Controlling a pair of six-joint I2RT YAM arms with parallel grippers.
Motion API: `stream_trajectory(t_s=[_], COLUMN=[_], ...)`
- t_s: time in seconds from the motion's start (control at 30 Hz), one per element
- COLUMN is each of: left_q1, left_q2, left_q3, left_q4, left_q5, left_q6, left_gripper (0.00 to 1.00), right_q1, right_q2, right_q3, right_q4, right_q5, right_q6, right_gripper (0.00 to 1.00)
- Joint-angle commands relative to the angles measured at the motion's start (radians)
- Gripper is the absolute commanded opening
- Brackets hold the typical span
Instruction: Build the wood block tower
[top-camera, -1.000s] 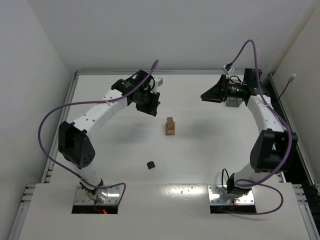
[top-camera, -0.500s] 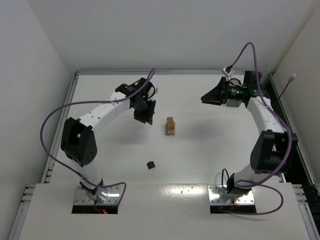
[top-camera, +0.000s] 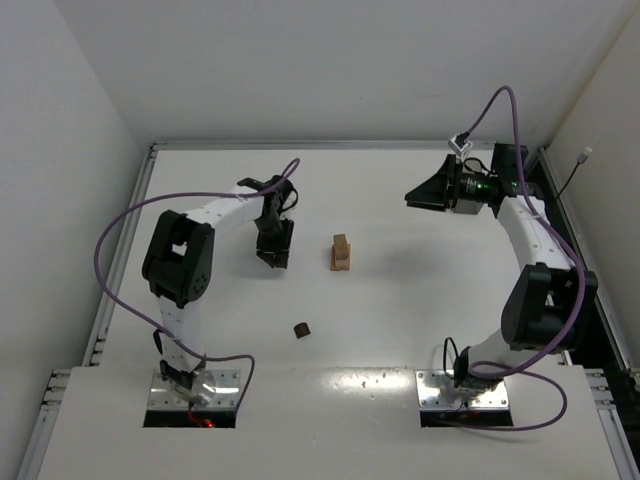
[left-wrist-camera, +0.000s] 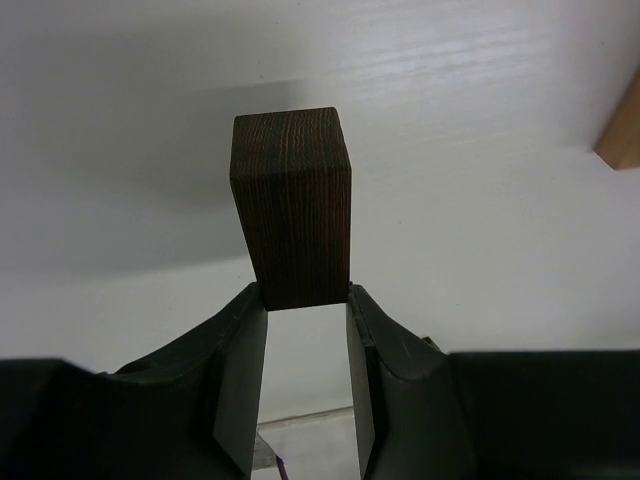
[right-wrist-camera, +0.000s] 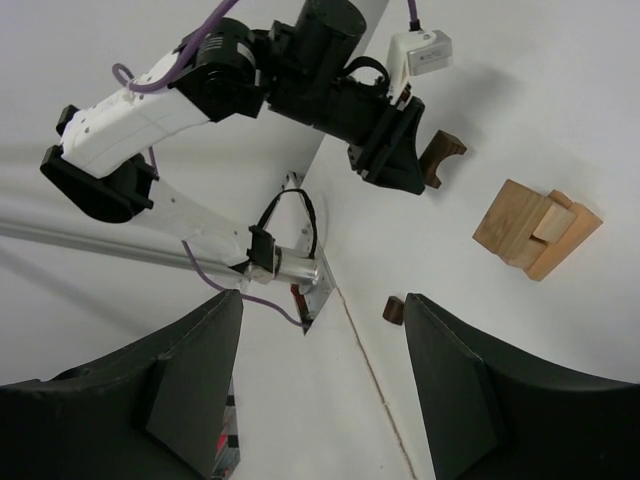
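Note:
The dark brown bar's notch faces away from the left gripper's fingers, so the robot should put the bar down and grab it across the bar's thin middle (right-wrist-camera: 434, 158) with that gripper.
My left gripper (top-camera: 272, 256) is shut on a dark brown wood bar (left-wrist-camera: 292, 205), which sticks out past the fingertips above the table. The bar also shows in the right wrist view (right-wrist-camera: 441, 158). The tower (top-camera: 341, 253) is a short stack of light tan blocks, to the right of the left gripper and apart from it. It also shows in the right wrist view (right-wrist-camera: 535, 228), and its corner in the left wrist view (left-wrist-camera: 622, 125). A small dark brown block (top-camera: 301, 329) lies alone nearer the bases. My right gripper (top-camera: 415, 192) is open and empty, high at the back right.
White walls close in the table on the left, back and right. A raised rail (top-camera: 350, 145) runs along the back edge. Purple cables loop off both arms.
My left gripper has moved left and toward the near side with the dark bar, turning as it went. The right arm has barely moved. The tower and loose block are unchanged.

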Motion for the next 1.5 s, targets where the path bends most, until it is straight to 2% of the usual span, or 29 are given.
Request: stream_trajectory(t_s=[0.0,0.23,0.3,0.33,0.37,0.4,0.47,0.6,0.67,0.73,0.77,0.87,1.07,1.17,1.47], left_q1=[0.012,0.012,0.012,0.012,0.012,0.012,0.012,0.012,0.012,0.012,-0.005,-0.034,-0.034,-0.045,-0.074], left_q2=[0.023,0.055,0.055,0.055,0.055,0.055,0.043,0.032,-0.032,-0.078,-0.110,-0.132,-0.108,-0.097,-0.065], left_q3=[0.022,0.004,0.004,0.004,0.004,0.004,-0.005,-0.028,-0.051,-0.097,-0.108,-0.133,-0.145,-0.145,-0.145], left_q4=[0.021,0.049,0.049,0.058,0.058,0.058,0.067,0.099,0.168,0.246,0.262,0.306,0.379,0.388,0.408], left_q5=[0.000,-0.014,-0.014,-0.014,-0.014,-0.014,-0.014,-0.023,-0.023,-0.023,-0.054,-0.094,-0.105,-0.105,-0.157], left_q6=[-0.015,-0.033,-0.033,-0.033,-0.033,-0.033,-0.019,-0.009,-0.028,-0.039,-0.048,-0.048,-0.033,-0.024,-0.024], left_gripper=[0.00,0.00,0.15,0.35,0.45,0.62,0.75,0.77,0.77,0.72,0.66,0.57,0.56,0.53,0.51], right_q1=[-0.004,-0.004,-0.004,-0.004,-0.004,-0.004,-0.004,-0.004,-0.004,-0.004,-0.004,-0.004,-0.004,-0.004,-0.004], right_q2=[-0.038,-0.019,-0.019,-0.019,-0.019,-0.019,-0.019,-0.028,-0.037,-0.038,-0.038,-0.038,-0.038,-0.038,-0.038], right_q3=[-0.006,-0.006,0.004,0.004,0.004,0.004,0.004,-0.015,-0.015,-0.026,-0.026,-0.026,-0.026,-0.026,-0.026], right_q4=[0.040,0.040,0.040,0.040,0.040,0.040,0.040,0.049,0.049,0.058,0.058,0.058,0.058,0.058,0.068], right_q5=[-0.010,-0.020,-0.020,-0.020,-0.020,-0.020,-0.020,-0.020,-0.020,-0.029,-0.029,-0.029,-0.038,-0.047,-0.056], right_q6=[-0.001,-0.001,-0.001,-0.001,-0.001,-0.001,-0.001,-0.001,-0.001,-0.001,-0.001,-0.001,-0.001,-0.001,-0.001], right_gripper=[0.63,0.64,0.64,0.64,0.64,0.64,0.64,0.64,0.64,0.64,0.64,0.64,0.64,0.64,0.64])
